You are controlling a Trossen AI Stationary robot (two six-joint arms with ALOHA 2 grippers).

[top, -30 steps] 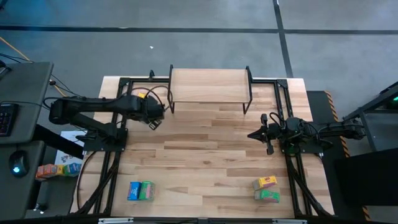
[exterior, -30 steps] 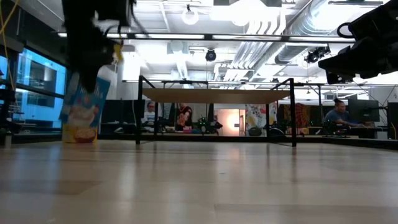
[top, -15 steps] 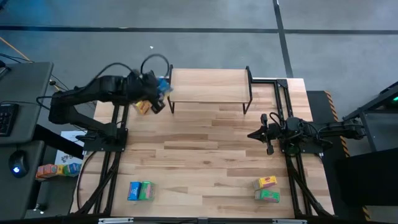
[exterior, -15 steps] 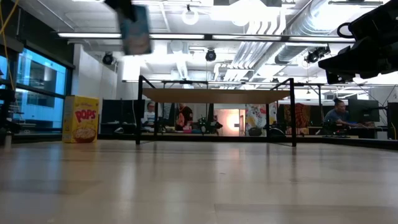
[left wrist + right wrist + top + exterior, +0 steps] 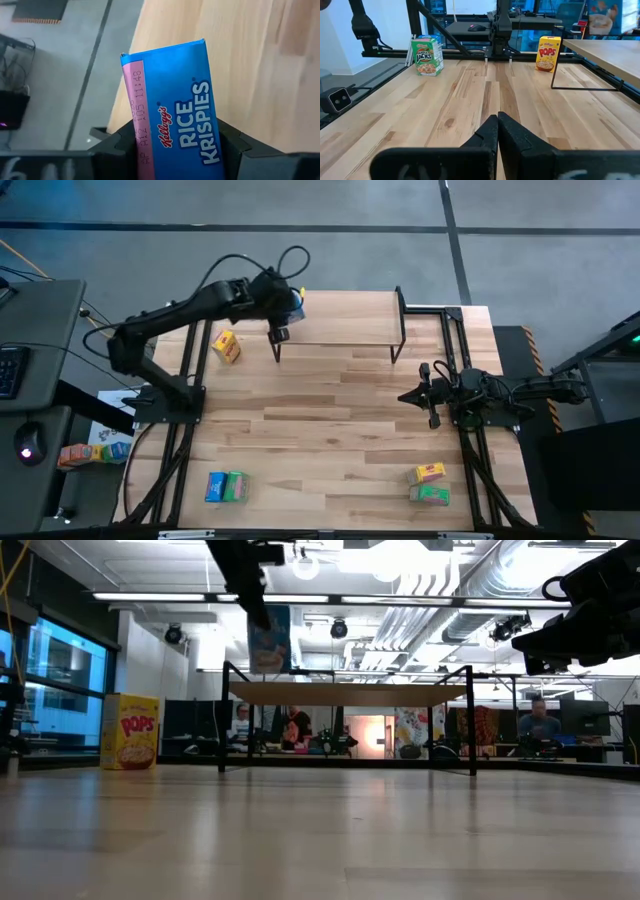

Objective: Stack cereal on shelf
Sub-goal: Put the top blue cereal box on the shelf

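Next, my left gripper lets go of the blue Rice Krispies box on the shelf's far corner (image 5: 292, 299) toward the yellow Pops box.
My left gripper (image 5: 283, 310) is shut on a blue Rice Krispies box (image 5: 175, 110) over the left end of the shelf (image 5: 340, 317). In the low view the box (image 5: 270, 640) hangs upright just above the shelf's top board (image 5: 340, 693). A yellow Pops box (image 5: 226, 346) stands on its base on the table, left of the shelf. My right gripper (image 5: 420, 396) is shut and empty above the table's right side, as the right wrist view (image 5: 497, 122) also shows. My left gripper pinches the blue box between its two fingers (image 5: 112, 150), one on the pink-edged side (image 5: 142, 150) and one on the opposite side. The fingers come from above, pointing down. The box hangs upright below them, clear of the shelf board.
A blue and a green box (image 5: 227, 487) stand together at the near left. A yellow and a green box (image 5: 428, 483) stand at the near right. The shelf's thin black legs (image 5: 222, 720) stand at the table's far side, with open tabletop in the middle.
My left gripper has gone up and toward the table's far right, from beside the yellow box to over the shelf's left end. It has carried the blue box off the table; the box was tilted and now hangs upright. The yellow box stays standing.
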